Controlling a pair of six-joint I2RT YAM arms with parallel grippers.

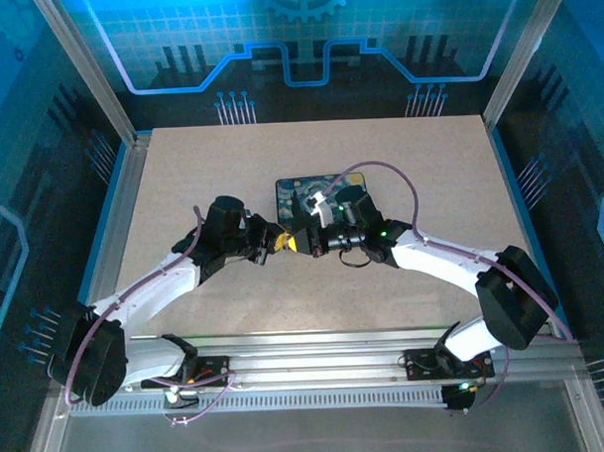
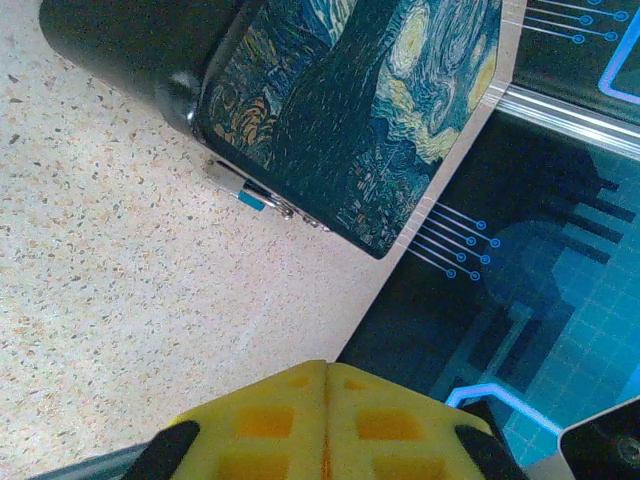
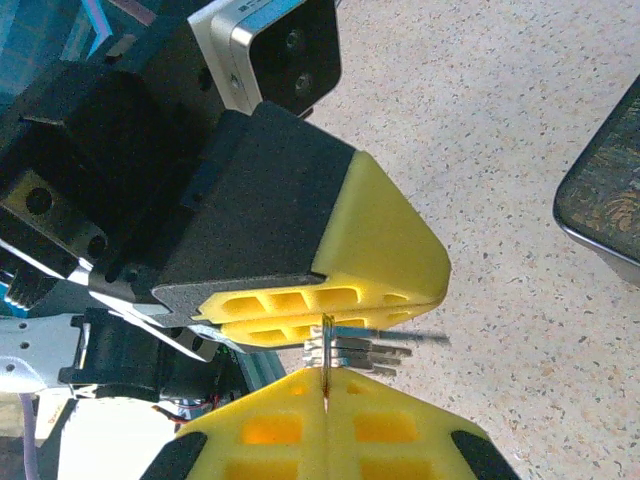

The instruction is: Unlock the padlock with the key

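The key's blades lie outside the closed fingers of my left gripper, so my left gripper will open and close around the key bunch (image 3: 345, 352) while my right gripper keeps hold of the key ring.
The key (image 3: 370, 350) is a small silvery bunch whose ring is pinched between the yellow fingers of my right gripper (image 3: 326, 372), which is shut on it. Its blades point right. My left gripper (image 2: 327, 365) is shut with no gap at its tips. Its yellow fingers (image 3: 380, 230) lie right over the bunch, and no blade shows in their seam. Both grippers meet mid-table, left gripper (image 1: 281, 243) against right gripper (image 1: 305, 242), just in front of the painted box (image 1: 299, 191). A silvery fitting (image 2: 250, 190) sits on the box (image 2: 340, 110) edge; I cannot tell if it is the padlock.
The speckled table (image 1: 181, 171) stretches round the box, with metal frame rails (image 1: 112, 193) along its sides. In the left wrist view the table's far edge (image 2: 400, 265) runs just behind the box. A corner of the box (image 3: 600, 200) lies to the right of the key.
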